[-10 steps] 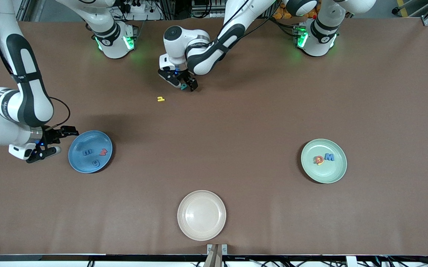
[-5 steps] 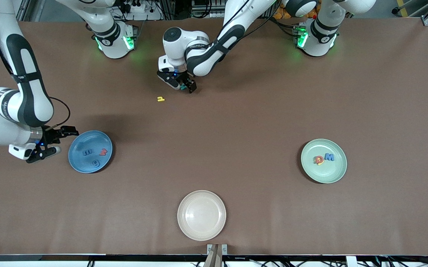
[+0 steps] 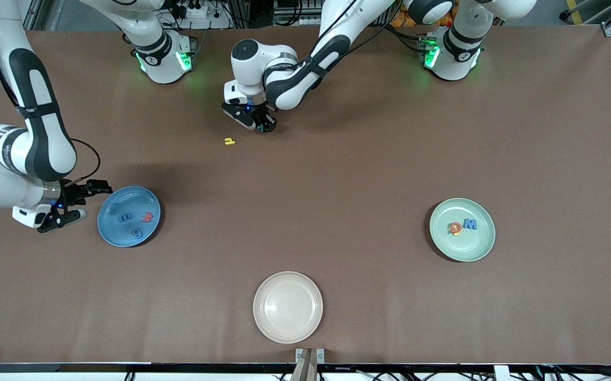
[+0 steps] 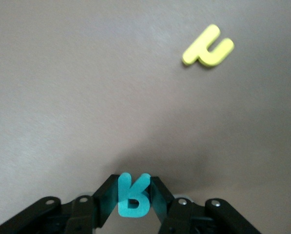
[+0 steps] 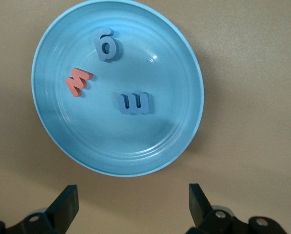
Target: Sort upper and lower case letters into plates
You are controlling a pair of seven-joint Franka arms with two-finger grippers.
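My left gripper has a spot to reach on the mint green plate (image 3: 478,235), just beside the blue letter there. It will let go of the teal letter there.
My left gripper (image 3: 261,125) is low over the table near the robots' bases, shut on a teal letter (image 4: 133,195) that stands upright between its fingers. A yellow letter (image 3: 229,141) lies on the table close by, toward the right arm's end. The blue plate (image 3: 120,235) holds a red letter (image 3: 148,216) and two blue letters (image 3: 125,217). On the mint green plate (image 3: 469,247) lie a blue letter (image 3: 470,224) and a red and yellow pair (image 3: 455,228). My right gripper (image 3: 96,200) waits open beside the blue plate (image 5: 150,141), nothing between its fingers.
A cream plate (image 3: 287,307) with nothing on it sits near the table's front edge, midway between the two ends. The two robot bases (image 3: 162,58) stand along the table's back edge.
My left gripper's fingers have shut on the teal letter, and the hand has shifted slightly toward the yellow letter. The right arm has not moved.
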